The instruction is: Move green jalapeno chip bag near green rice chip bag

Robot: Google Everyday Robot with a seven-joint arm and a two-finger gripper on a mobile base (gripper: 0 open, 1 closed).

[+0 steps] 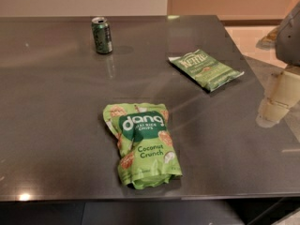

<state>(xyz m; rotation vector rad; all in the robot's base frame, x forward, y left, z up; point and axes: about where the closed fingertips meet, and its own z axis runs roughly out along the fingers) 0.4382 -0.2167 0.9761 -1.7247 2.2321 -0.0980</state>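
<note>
The robot's gripper should close on the near end (pixel 225 76) of the green jalapeno chip bag, opposite the bag's pale Kettle banner.
The green jalapeno chip bag (pixel 205 68) lies flat on the dark table (pixel 56 107), right of centre and towards the back, with its pale "Kettle" banner at its far left end. The green rice chip bag (pixel 142 143), a puffy lime-green "dang" pouch, lies near the front edge at the middle. The two bags are well apart. My gripper (pixel 273 110) hangs at the right edge of the view, over the table's right side, to the right of and slightly nearer than the jalapeno bag, not touching it. It holds nothing that I can see.
A green drink can (pixel 101 35) stands upright at the back of the table, left of centre. The table's right edge (pixel 243 55) runs just past the jalapeno bag, with light floor beyond. The front edge runs just below the rice bag.
</note>
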